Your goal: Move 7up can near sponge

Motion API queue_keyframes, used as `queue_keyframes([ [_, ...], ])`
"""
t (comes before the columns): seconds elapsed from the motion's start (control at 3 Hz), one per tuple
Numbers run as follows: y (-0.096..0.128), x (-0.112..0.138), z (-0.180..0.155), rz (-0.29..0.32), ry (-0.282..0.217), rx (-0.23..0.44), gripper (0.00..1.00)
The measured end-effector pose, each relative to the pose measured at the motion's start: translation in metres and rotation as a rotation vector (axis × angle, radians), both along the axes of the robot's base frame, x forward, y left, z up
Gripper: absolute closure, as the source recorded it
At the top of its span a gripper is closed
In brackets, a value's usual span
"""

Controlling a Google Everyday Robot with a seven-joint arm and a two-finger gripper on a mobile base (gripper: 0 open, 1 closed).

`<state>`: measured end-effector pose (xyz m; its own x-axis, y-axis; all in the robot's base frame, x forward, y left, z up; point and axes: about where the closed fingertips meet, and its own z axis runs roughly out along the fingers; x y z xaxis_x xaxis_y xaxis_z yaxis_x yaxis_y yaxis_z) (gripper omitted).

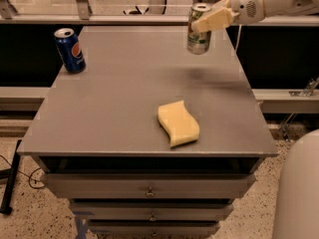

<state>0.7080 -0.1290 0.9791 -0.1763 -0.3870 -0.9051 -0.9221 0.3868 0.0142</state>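
Note:
I should set the 7up can on the grey table (pixel 195 112), close against the sponge's far corner.
The 7up can (pixel 198 36), pale silver with green markings and a silver top, hangs upright in the air above the far right part of the grey table (pixel 114 108). My gripper (pixel 208 20) comes in from the upper right and is shut on the can's upper side. The can's shadow lies on the table below it. The pale-yellow wavy sponge (pixel 178 123) lies flat near the table's front edge, right of centre, well in front of the can.
A dark blue Pepsi can (pixel 70 50) stands upright at the table's far left corner. Drawers sit under the table top. My white robot body (pixel 299 193) fills the lower right corner. A rail runs behind the table.

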Motion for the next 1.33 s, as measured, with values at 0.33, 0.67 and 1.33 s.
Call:
queue_keyframes([
  [0.33,-0.006,-0.046,-0.009,0.078,0.032,0.016,1.00],
  [0.67,-0.011,-0.083,-0.029,0.129,0.050,0.032,1.00],
  [1.33,-0.009,-0.135,-0.055,0.197,0.003,0.070,1.00],
])
